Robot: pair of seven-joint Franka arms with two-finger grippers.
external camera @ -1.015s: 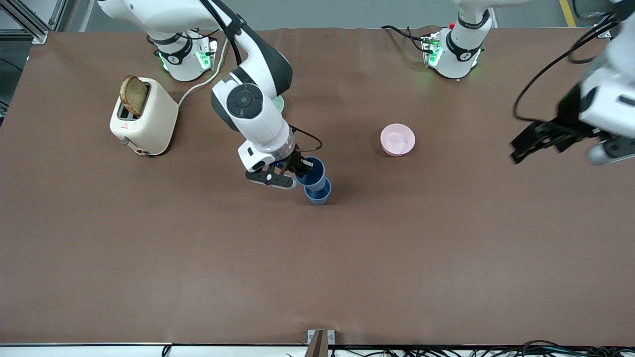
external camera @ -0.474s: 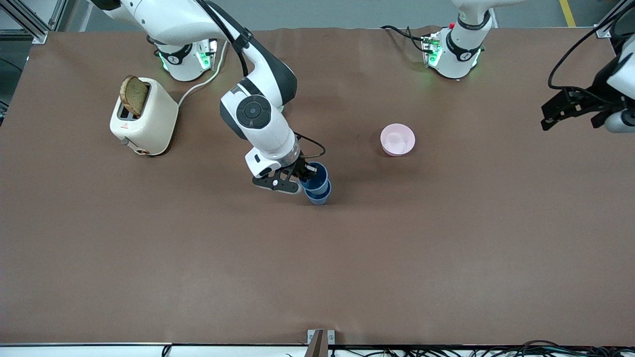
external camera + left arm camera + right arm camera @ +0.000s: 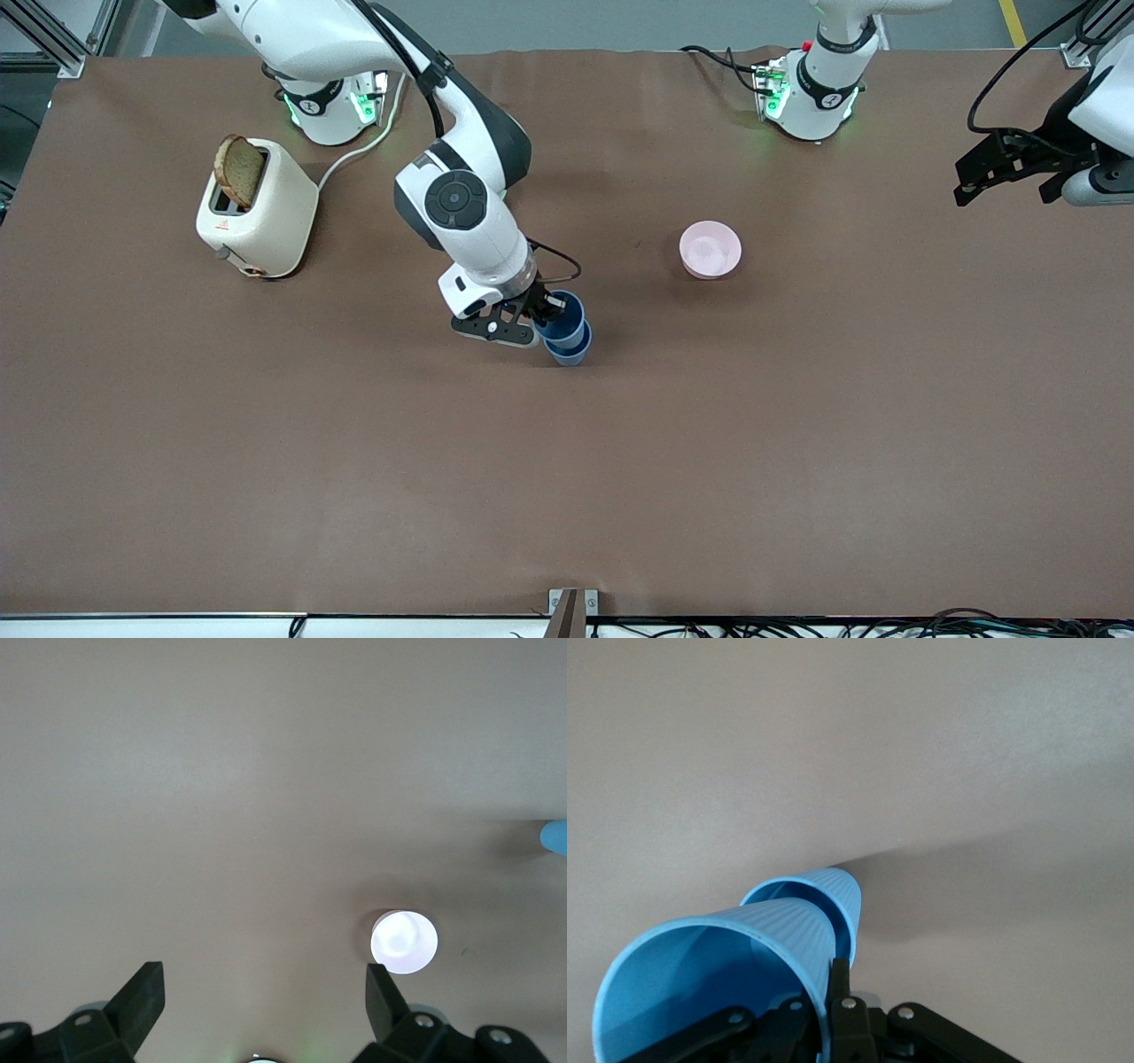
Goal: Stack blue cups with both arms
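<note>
The robot's right gripper needs to release the upper blue cup deep inside the lower blue cup (image 3: 569, 338) (image 3: 811, 914) that stands on the table.
Two blue cups stand in the middle of the table. The upper blue cup (image 3: 563, 312) sits tilted, with its bottom inside the lower blue cup (image 3: 571, 348), which stands on the table. My right gripper (image 3: 542, 312) is shut on the upper cup's rim, one finger inside and one outside. In the right wrist view the held cup (image 3: 718, 966) leads into the lower cup (image 3: 828, 895), with my right gripper (image 3: 829, 988) pinching its wall. My left gripper (image 3: 973, 180) is open and empty, up in the air over the left arm's end of the table; its own view shows it (image 3: 264, 990) wide open.
A pink bowl (image 3: 710, 249) sits between the cups and the left arm's end, also in the left wrist view (image 3: 404, 942). A cream toaster (image 3: 257, 213) with a bread slice (image 3: 239, 170) stands near the right arm's base.
My left arm has pulled away toward its end of the table and its base. My right gripper has lowered the held cup a little into the lower cup, then stayed still.
</note>
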